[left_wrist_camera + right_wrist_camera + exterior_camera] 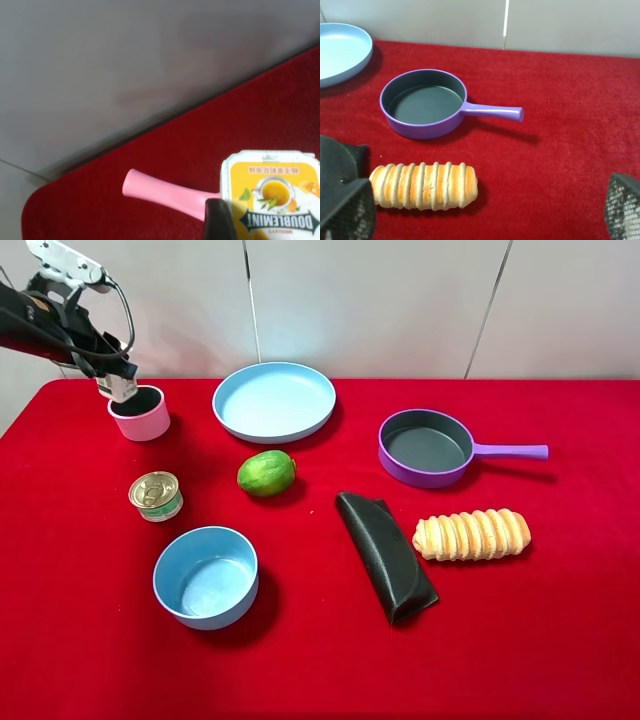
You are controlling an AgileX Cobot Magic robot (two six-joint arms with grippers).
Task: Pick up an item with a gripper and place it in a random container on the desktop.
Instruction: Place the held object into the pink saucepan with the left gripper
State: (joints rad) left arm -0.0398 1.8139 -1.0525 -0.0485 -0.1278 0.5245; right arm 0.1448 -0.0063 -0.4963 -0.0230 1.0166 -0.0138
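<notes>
Next, I let go of the white and yellow carton with my left gripper inside the pink saucepan [131, 408], on the saucepan's dark bottom.
The item [272, 195], a white and yellow carton with printed pictures, is held close in the left wrist view with a dark finger [220, 222] at its left edge. In the exterior view my left gripper [118, 382] hangs over the back left of the red desktop [320, 670], shut on the item [120, 390], whose lower end sits at the rim of the pink saucepan container [142, 416]. The pan's pink handle [162, 192] shows beside the carton. My right gripper [485, 215] is open, its mesh fingertips [345, 210] wide apart above the cloth near the bread.
A light-blue plate [273, 400] lies at the back middle, with a purple frying pan [428, 448] to its right. A green fruit [266, 473], tin can [156, 495], light-blue bowl [206, 575], black pouch [385, 555] and bread roll [472, 534] are spread over the cloth.
</notes>
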